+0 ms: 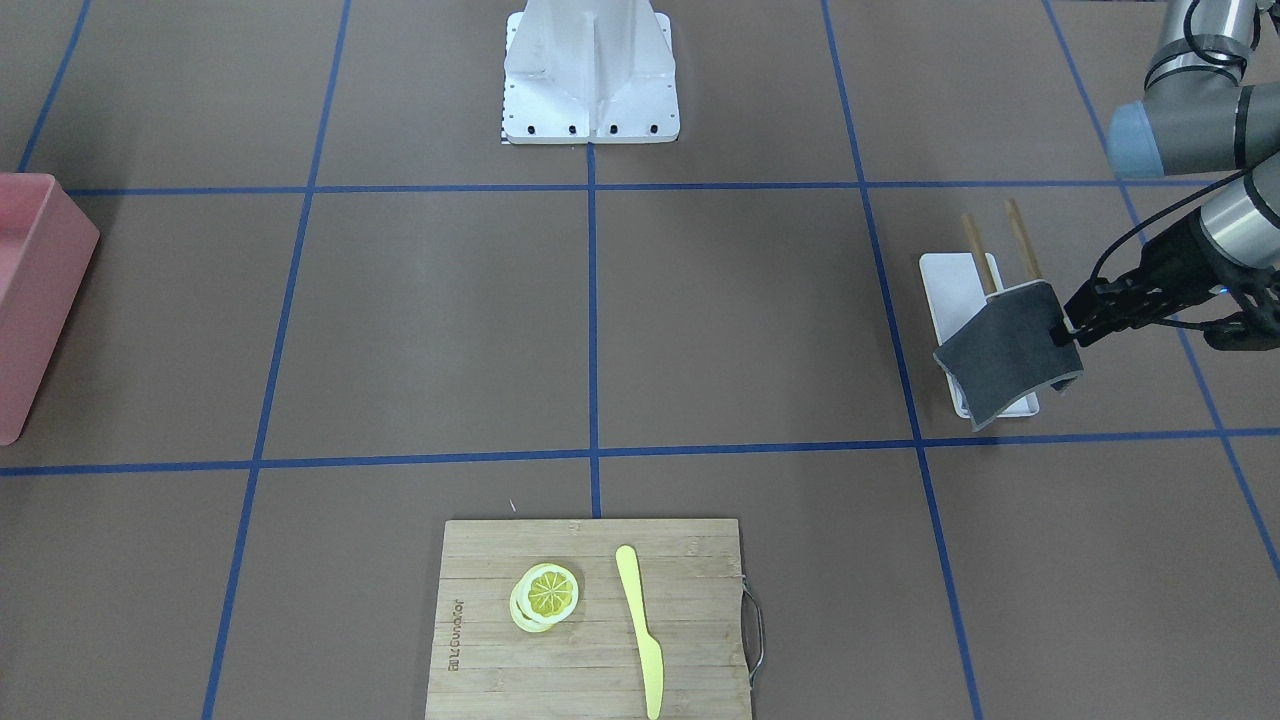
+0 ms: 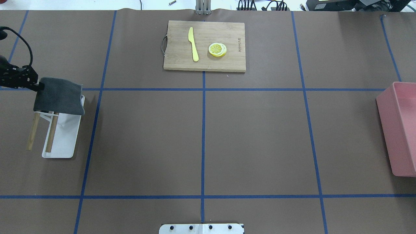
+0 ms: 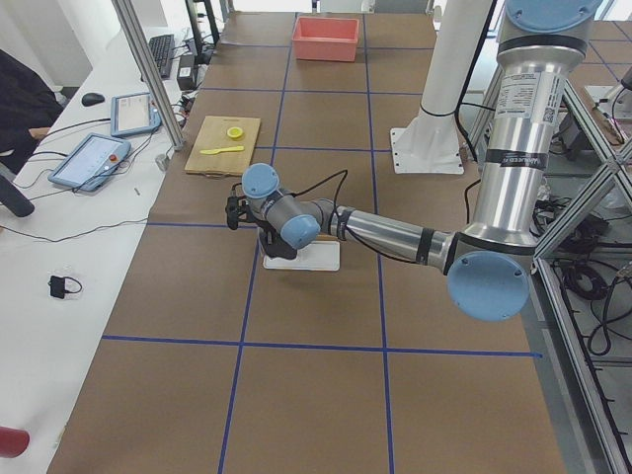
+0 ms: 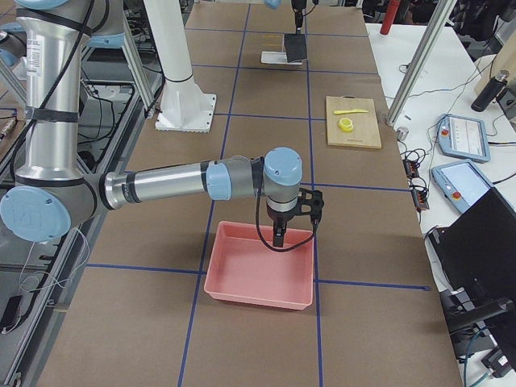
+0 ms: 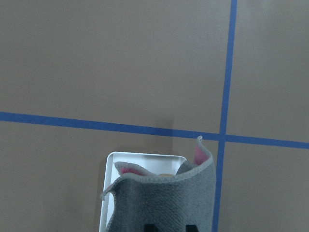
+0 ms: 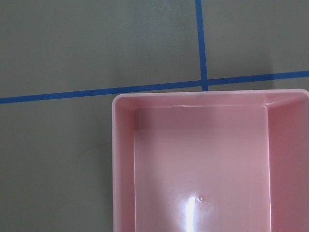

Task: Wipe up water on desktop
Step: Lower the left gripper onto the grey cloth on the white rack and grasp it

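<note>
I should close my left gripper next and then lift the grey cloth (image 1: 1039, 324) clear, because its fingers are still open around the cloth over the white tray.
The brown desktop (image 2: 260, 139) with blue tape lines shows no water that I can make out. My left gripper (image 1: 1070, 330) is closing around one edge of a grey cloth (image 1: 1005, 360). The cloth hangs down just above a white tray (image 2: 63, 143) at the table's left side. The cloth also shows in the overhead view (image 2: 60, 96) and the left wrist view (image 5: 164, 203). My right gripper (image 4: 278, 234) hangs over a pink bin (image 4: 258, 278). It shows only in the exterior right view, so I cannot tell whether it is open or shut.
Two wooden rods (image 2: 50, 133) lie level above the white tray, partly under the cloth. A bamboo cutting board (image 2: 204, 63) at the far middle carries a yellow knife (image 2: 193, 44) and lemon slices (image 2: 217, 49). The pink bin (image 2: 398, 130) is at the right edge. The robot's white base (image 1: 590, 75) is near.
</note>
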`<state>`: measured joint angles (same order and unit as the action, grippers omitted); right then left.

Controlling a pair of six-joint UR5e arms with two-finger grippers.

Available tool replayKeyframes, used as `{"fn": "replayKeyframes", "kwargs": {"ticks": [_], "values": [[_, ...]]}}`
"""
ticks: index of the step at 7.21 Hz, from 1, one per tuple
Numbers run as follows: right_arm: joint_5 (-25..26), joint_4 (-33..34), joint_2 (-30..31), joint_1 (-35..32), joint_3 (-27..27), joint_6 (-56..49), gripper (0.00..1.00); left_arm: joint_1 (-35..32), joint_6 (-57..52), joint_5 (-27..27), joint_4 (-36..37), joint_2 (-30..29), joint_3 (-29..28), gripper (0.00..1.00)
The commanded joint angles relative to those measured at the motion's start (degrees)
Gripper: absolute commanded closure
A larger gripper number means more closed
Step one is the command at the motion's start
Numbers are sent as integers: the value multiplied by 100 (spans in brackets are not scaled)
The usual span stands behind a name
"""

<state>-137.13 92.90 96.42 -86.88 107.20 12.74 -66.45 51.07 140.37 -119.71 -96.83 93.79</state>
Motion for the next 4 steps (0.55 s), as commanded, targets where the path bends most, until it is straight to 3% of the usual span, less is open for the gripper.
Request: {"fn": "replayKeyframes", "kwargs": {"ticks": [1, 3, 4], "values": [[-24, 0, 0, 5, 3, 0, 0, 0, -1, 95, 0, 6, 16, 86], [-86, 0, -26, 5, -6, 35, 0, 0, -1, 395, 0, 24, 8, 94], [-86, 0, -26, 13, -6, 36, 0, -9, -9, 395, 9, 41, 8, 83]]}}
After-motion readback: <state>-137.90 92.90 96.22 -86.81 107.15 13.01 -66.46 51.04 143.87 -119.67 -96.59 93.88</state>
